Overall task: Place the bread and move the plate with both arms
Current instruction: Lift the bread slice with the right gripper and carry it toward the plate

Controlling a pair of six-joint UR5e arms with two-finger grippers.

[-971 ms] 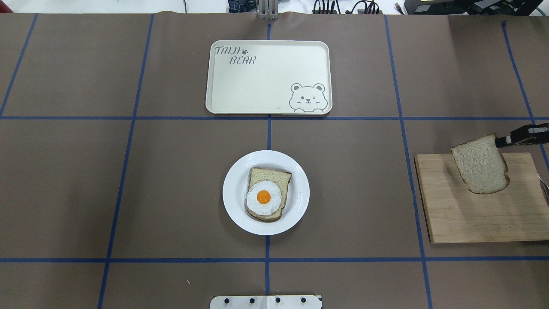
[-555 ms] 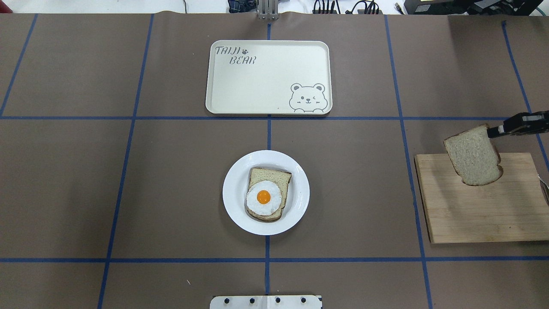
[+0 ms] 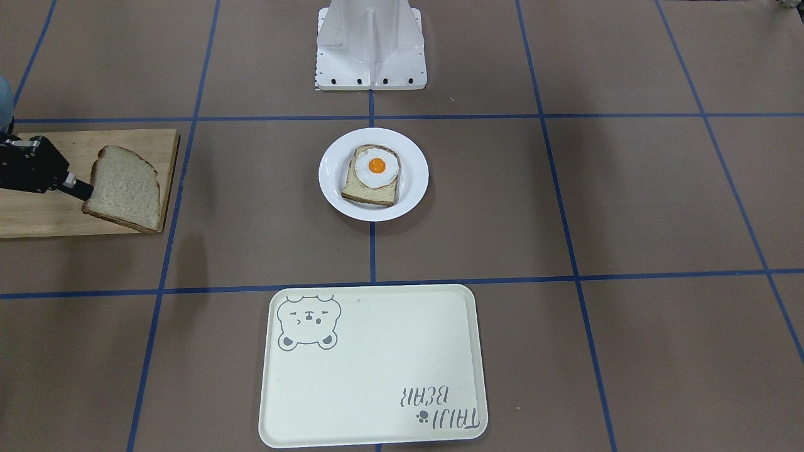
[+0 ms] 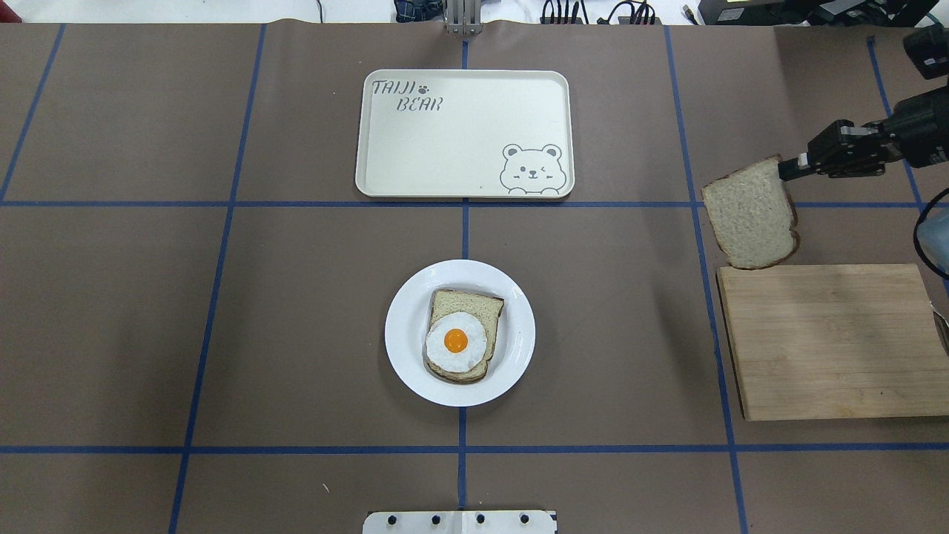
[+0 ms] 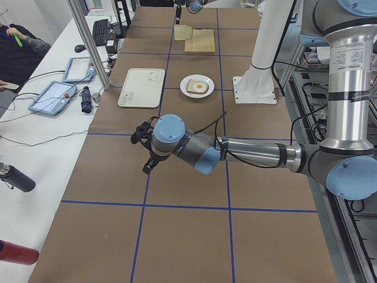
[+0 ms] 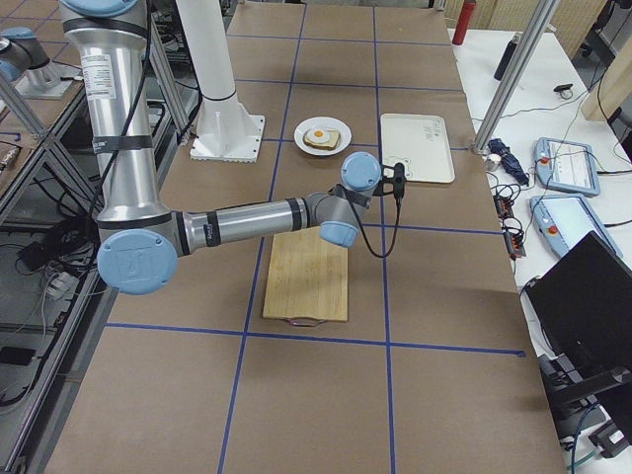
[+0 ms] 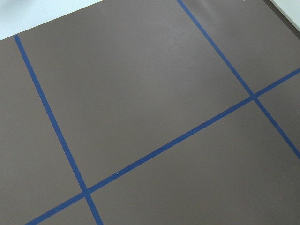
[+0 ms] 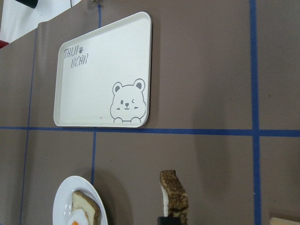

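I should use my right gripper to set the plain bread down on the egg-topped slice in the white plate (image 3: pixel 371 168) (image 8: pixel 81 213).
The plain bread (image 4: pixel 750 222) hangs tilted in the air, pinched at its crust corner by my right gripper (image 4: pixel 787 169), just beyond the far left corner of the wooden board (image 4: pixel 830 341). In the front-facing view the bread (image 3: pixel 125 187) and the right gripper (image 3: pixel 78 187) are at the left. The right wrist view shows the bread (image 8: pixel 174 197) edge-on. The white plate (image 4: pixel 404 334) sits at the table's middle with an egg-topped slice (image 4: pixel 456 341) on it. My left gripper (image 5: pixel 144 147) shows only in the exterior left view, far from the plate; it is open.
The cream bear tray (image 4: pixel 463 133) lies beyond the plate, toward the operators' side. The wooden board lies at the table's right side. The left wrist view shows mostly brown table cover with blue tape lines. The robot's white base (image 3: pixel 370 50) stands behind the plate.
My right gripper has lifted the bread and carried it away from the board, farther from the robot and to the left. The plate and tray have not moved.
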